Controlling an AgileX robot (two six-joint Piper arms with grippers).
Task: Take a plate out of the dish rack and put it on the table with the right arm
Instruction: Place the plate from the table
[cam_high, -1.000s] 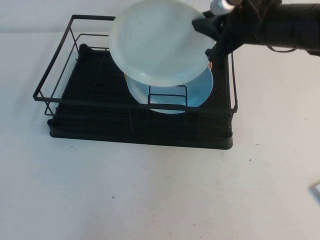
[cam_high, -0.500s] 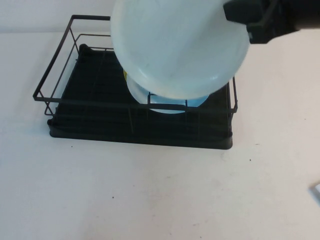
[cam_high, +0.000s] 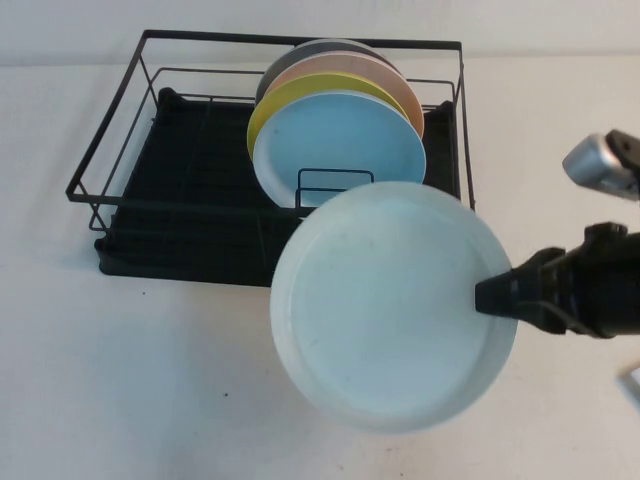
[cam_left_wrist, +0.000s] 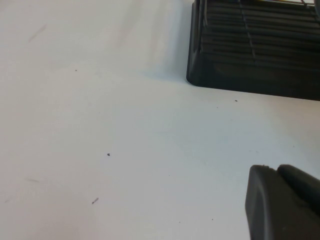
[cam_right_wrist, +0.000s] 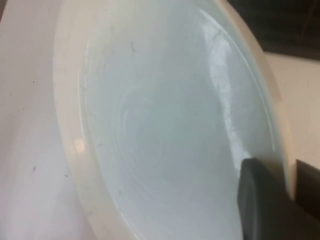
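I need to use my right gripper to set the pale mint plate down on the white table (cam_high: 335, 361) in front of the black dish rack. The plate still hangs over the table.
The pale mint plate (cam_high: 385, 305) hangs over the white table (cam_high: 150, 380), in front of the black dish rack's (cam_high: 180, 240) front right corner. My right gripper (cam_high: 492, 294) is shut on the plate's right rim; the right arm (cam_high: 590, 290) reaches in from the right. In the right wrist view the plate (cam_right_wrist: 160, 115) fills the picture, with my right gripper (cam_right_wrist: 280, 175) clamped over its rim. My left gripper (cam_left_wrist: 272, 172) shows only as black fingertips over bare table, near a corner of the rack (cam_left_wrist: 250, 55); it does not show in the high view.
A sky-blue plate (cam_high: 340, 145), a yellow plate (cam_high: 270, 105), a pink plate (cam_high: 395, 85) and a dark one stand upright in the rack's right half. The rack's left half holds nothing. A small pale object (cam_high: 633, 380) lies at the right edge.
The right arm has carried the plate from above the rack's back right down and toward me, over the rack's front rail, to the table in front. The stacked plates are now uncovered.
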